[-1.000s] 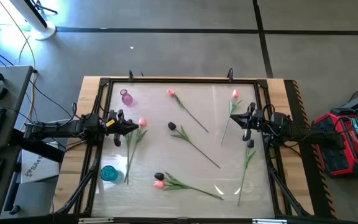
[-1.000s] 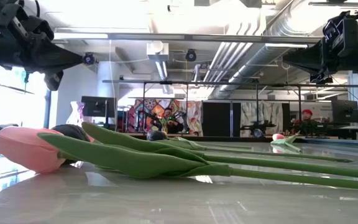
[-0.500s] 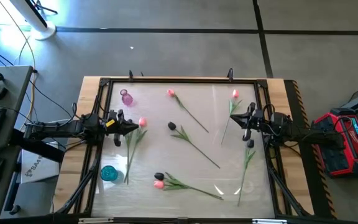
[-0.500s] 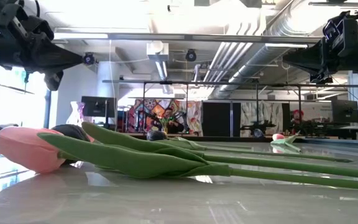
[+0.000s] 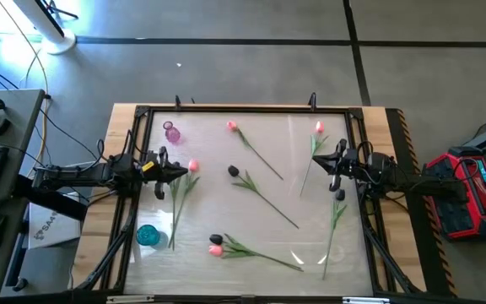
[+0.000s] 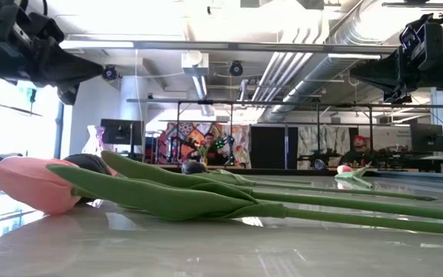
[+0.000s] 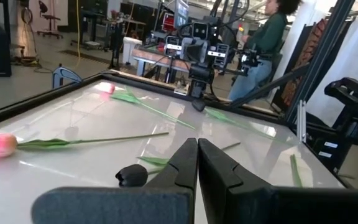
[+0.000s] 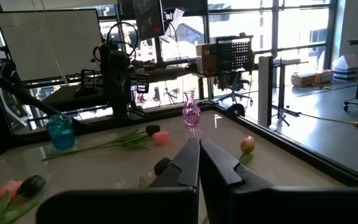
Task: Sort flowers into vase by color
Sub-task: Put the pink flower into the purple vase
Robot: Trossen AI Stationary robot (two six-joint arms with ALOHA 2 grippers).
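My right gripper moves to the far-middle pink tulip next and closes on the tulip's stem (image 5: 255, 152) below its leaves.
Several tulips lie flat on the glossy table. In the high view, pink heads show at the far middle (image 5: 232, 126), the far right (image 5: 319, 127), beside my left gripper (image 5: 193, 166) and near the front (image 5: 216, 250). Dark heads lie at the centre (image 5: 234, 171), the front (image 5: 216, 240) and the right (image 5: 339, 195). A purple vase (image 5: 171, 133) stands far left and a teal vase (image 5: 148, 235) near left. My left gripper (image 5: 183, 172) (image 7: 197, 142) hovers shut just left of a pink head. My right gripper (image 5: 313, 157) (image 8: 199, 142) hovers shut by the far-right tulip's stem.
A black frame (image 5: 243, 108) borders the table on all sides. In the low view, the front pink tulip (image 6: 33, 185) and its leaves fill the foreground. Bare glossy surface lies between the stems at the table's middle. People move in the room beyond the table.
In the low view my left arm's wrist has shifted slightly upward; its fingers stay shut. The flowers and vases lie where they were.
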